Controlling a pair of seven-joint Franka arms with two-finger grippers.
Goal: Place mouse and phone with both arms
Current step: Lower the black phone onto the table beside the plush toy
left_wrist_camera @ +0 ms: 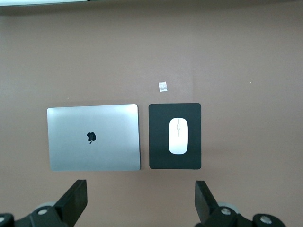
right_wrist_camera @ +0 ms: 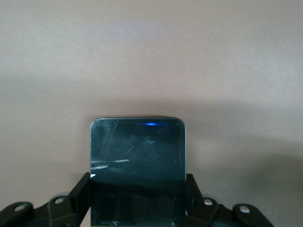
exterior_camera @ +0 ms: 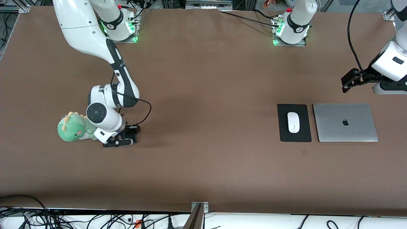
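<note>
Next, I release the black phone from my right gripper on the bare table (exterior_camera: 119, 135), beside the green plush dinosaur. The phone is now down at the table.
The white mouse (exterior_camera: 293, 122) lies on a black mouse pad (exterior_camera: 294, 136) toward the left arm's end of the table; it also shows in the left wrist view (left_wrist_camera: 178, 135). My left gripper (exterior_camera: 349, 82) hangs open and empty over bare table next to the laptop; its fingers (left_wrist_camera: 75, 198) stand wide apart. My right gripper (exterior_camera: 120, 142) is down at the table beside a green plush toy. In the right wrist view the black phone (right_wrist_camera: 137, 146) sits between the right gripper's (right_wrist_camera: 137, 201) fingers, which press its two long edges. The phone is hidden in the front view.
A closed silver laptop (exterior_camera: 345, 122) lies beside the mouse pad, also in the left wrist view (left_wrist_camera: 93, 137). A green plush dinosaur (exterior_camera: 73, 128) sits against the right arm's wrist. A small tape mark (exterior_camera: 304, 152) lies nearer the front camera than the pad.
</note>
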